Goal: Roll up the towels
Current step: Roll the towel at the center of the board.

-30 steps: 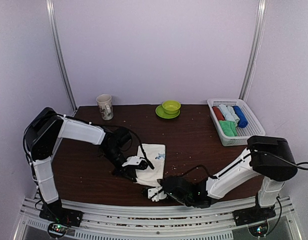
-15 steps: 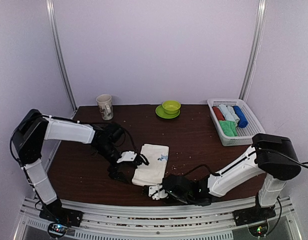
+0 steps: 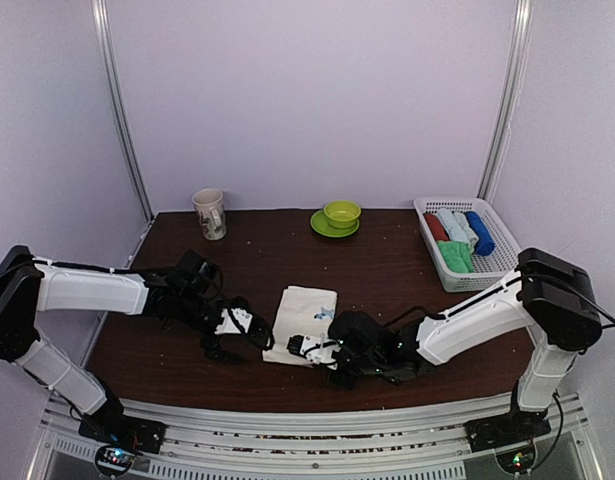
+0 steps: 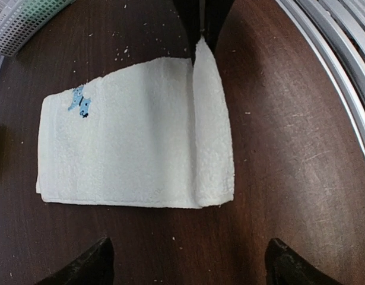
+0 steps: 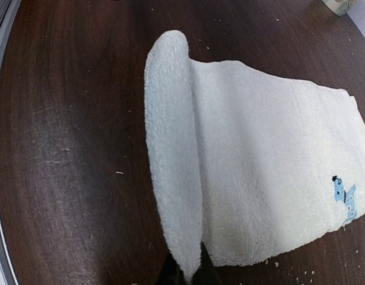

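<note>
My right gripper holds the narrow fold only by its end, and the fold's opposite end lies loose. My left gripper should pinch that loose end (image 4: 215,195) before rolling.
A cream-white towel (image 3: 305,315) with a small blue motif lies flat on the dark table, its near edge turned over into a narrow fold (image 5: 170,148). My right gripper (image 3: 310,348) (image 5: 186,274) is shut on the right-hand end of that fold (image 4: 212,119). My left gripper (image 3: 237,337) (image 4: 191,270) stands open just left of the towel, nothing between its fingertips (image 4: 98,266). A green towel (image 3: 454,257) lies in the white basket (image 3: 507,262) at the back right.
The basket also holds red, pale blue and dark blue rolls (image 3: 457,228). A mug (image 3: 210,213) and a green bowl on a saucer (image 3: 339,216) stand along the back edge. Crumbs dot the table. The metal rail (image 4: 342,65) runs along the near edge.
My left gripper has opened, let go of the towel and drawn back to the left. The right gripper has shut on the near edge and carried it away from the rail, folding it over.
</note>
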Controlling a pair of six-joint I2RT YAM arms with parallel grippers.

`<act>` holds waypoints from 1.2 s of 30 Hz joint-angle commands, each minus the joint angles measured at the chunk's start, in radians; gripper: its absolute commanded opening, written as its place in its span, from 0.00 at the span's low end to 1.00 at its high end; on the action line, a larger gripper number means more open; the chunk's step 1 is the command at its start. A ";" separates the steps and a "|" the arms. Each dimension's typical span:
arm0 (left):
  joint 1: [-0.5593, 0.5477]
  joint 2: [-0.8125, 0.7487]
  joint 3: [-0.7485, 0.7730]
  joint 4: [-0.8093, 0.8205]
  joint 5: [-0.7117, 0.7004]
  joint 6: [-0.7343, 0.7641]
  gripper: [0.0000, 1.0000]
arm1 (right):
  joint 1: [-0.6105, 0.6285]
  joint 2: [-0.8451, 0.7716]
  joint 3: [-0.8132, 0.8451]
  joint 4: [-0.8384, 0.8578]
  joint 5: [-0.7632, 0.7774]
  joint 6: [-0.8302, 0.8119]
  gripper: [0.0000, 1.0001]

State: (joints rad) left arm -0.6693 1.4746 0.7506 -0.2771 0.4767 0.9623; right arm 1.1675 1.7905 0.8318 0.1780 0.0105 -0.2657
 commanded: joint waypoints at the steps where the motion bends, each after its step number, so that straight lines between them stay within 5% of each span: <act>1: -0.007 -0.026 -0.037 0.128 -0.049 0.027 0.88 | -0.055 0.010 0.030 -0.063 -0.189 0.123 0.00; 18: -0.167 -0.076 -0.179 0.348 -0.219 0.074 0.77 | -0.234 0.132 0.170 -0.232 -0.563 0.289 0.00; 28: -0.228 -0.085 -0.185 0.394 -0.235 0.116 0.60 | -0.327 0.221 0.219 -0.292 -0.709 0.368 0.00; 36: -0.309 -0.057 -0.224 0.458 -0.302 0.205 0.26 | -0.347 0.259 0.256 -0.320 -0.743 0.381 0.00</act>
State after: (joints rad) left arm -0.9596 1.4017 0.5377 0.1097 0.2127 1.1149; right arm 0.8337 1.9965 1.0908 -0.0544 -0.7692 0.0956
